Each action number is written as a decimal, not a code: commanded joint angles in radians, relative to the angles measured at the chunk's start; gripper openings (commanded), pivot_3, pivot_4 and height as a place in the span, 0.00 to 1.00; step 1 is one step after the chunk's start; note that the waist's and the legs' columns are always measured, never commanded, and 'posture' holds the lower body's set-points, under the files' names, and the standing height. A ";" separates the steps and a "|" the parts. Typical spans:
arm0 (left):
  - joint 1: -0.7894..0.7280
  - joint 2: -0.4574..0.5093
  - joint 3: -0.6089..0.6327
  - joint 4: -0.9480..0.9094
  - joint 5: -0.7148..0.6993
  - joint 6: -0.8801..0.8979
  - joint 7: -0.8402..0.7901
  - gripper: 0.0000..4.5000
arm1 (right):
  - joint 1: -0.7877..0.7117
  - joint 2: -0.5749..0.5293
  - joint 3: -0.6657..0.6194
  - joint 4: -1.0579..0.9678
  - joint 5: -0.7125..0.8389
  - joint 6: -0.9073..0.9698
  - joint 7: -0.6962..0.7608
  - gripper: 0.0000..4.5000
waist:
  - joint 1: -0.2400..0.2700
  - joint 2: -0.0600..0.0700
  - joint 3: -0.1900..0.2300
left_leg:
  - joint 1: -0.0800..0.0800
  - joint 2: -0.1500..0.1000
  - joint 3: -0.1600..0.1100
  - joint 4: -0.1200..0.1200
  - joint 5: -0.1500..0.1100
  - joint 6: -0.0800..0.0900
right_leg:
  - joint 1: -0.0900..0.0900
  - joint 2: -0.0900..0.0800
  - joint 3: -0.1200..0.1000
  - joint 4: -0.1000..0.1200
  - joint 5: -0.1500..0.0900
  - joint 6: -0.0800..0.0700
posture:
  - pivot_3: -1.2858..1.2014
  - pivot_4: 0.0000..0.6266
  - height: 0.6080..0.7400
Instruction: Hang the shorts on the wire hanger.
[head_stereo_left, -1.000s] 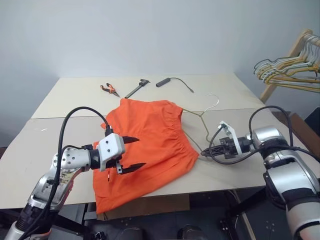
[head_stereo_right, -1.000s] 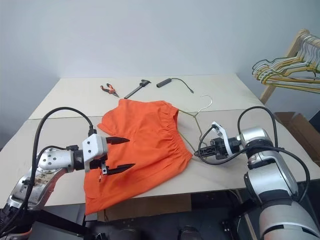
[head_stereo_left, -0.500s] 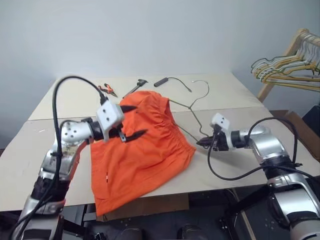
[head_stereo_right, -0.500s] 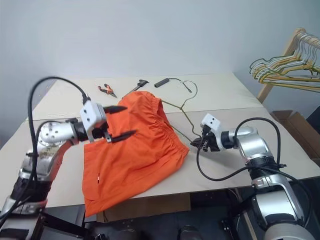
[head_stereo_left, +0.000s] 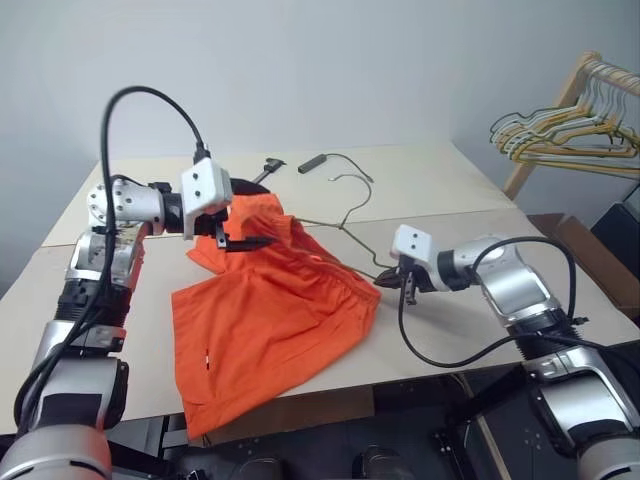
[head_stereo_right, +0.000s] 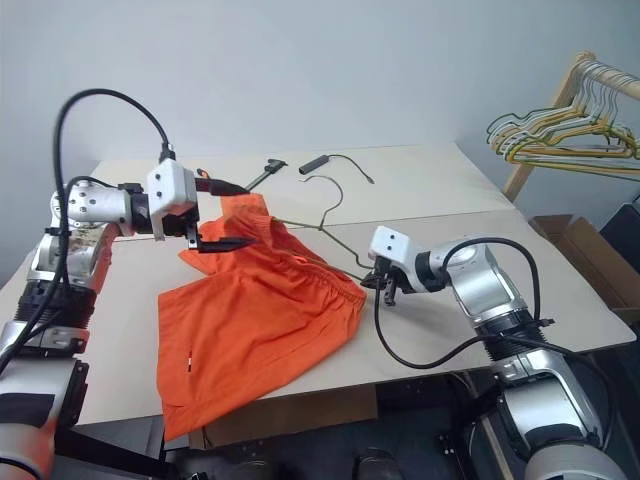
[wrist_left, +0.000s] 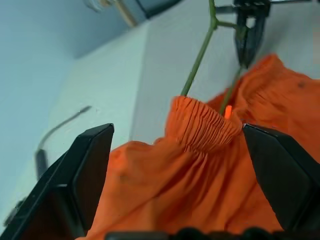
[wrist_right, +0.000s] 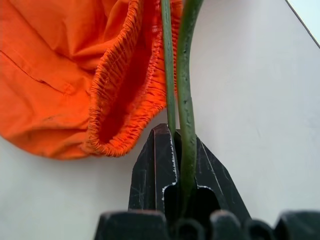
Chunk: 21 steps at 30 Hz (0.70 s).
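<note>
I should have my right gripper let go of the hanger's corner and take the waistband's near end (head_stereo_left: 371, 291) to stretch it wide, as the shorts' waistband bunches short of that corner.
The bright orange shorts (head_stereo_left: 270, 320) lie spread on the near table, their gathered waistband (wrist_left: 200, 122) pushed up into a ridge. The thin grey-olive wire hanger (head_stereo_right: 322, 224) runs from its hook (head_stereo_right: 322, 182) down to a corner beside the shorts, and part of its frame is hidden under the fabric. My right gripper (head_stereo_right: 381, 285) is shut on that corner, where two wires (wrist_right: 184, 90) pass between the shut fingers. My left gripper (head_stereo_right: 245, 213) hovers open over the raised waistband, one finger (wrist_left: 75, 180) on each side, with nothing held.
A dark hand tool (head_stereo_right: 268, 168) and a black cable with a cylindrical end (head_stereo_right: 316, 162) lie on the far table. A wooden rack with bunched yellow and pale hangers (head_stereo_left: 570, 135) stands at the right. A cardboard box (head_stereo_right: 560, 232) sits on the floor below it.
My left gripper rose and moved away from me, from over the shorts' legs to over the waistband. My right gripper rolled and drew the hanger corner left and up, bunching the waistband. The camera also shifted.
</note>
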 joint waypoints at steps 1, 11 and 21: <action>-0.084 0.005 -0.014 0.076 0.022 -0.017 -0.065 0.99 | -0.040 0.000 0.003 -0.053 -0.014 -0.012 0.001 0.00 | 0.000 0.000 0.000 | 0.000 0.000 0.000 0.000 0.000 0.000 | 0.000 0.000 0.000 0.000 0.000 0.000 | 0.53 0.00 1.00; -0.158 0.000 -0.075 0.203 0.063 -0.032 -0.263 0.85 | -0.030 -0.016 0.037 -0.087 -0.053 -0.050 0.015 0.00 | -0.009 0.000 0.000 | -0.001 0.000 0.001 0.001 0.000 0.001 | -0.001 0.000 0.000 0.000 0.000 0.001 | 0.53 0.00 1.00; -0.163 -0.024 -0.117 0.239 0.129 -0.048 -0.257 0.13 | -0.029 -0.019 0.036 -0.150 -0.045 -0.051 0.040 0.00 | -0.015 0.000 0.000 | -0.002 0.000 0.000 0.001 -0.001 0.001 | -0.001 0.000 0.000 0.000 0.000 0.001 | 0.53 0.00 1.00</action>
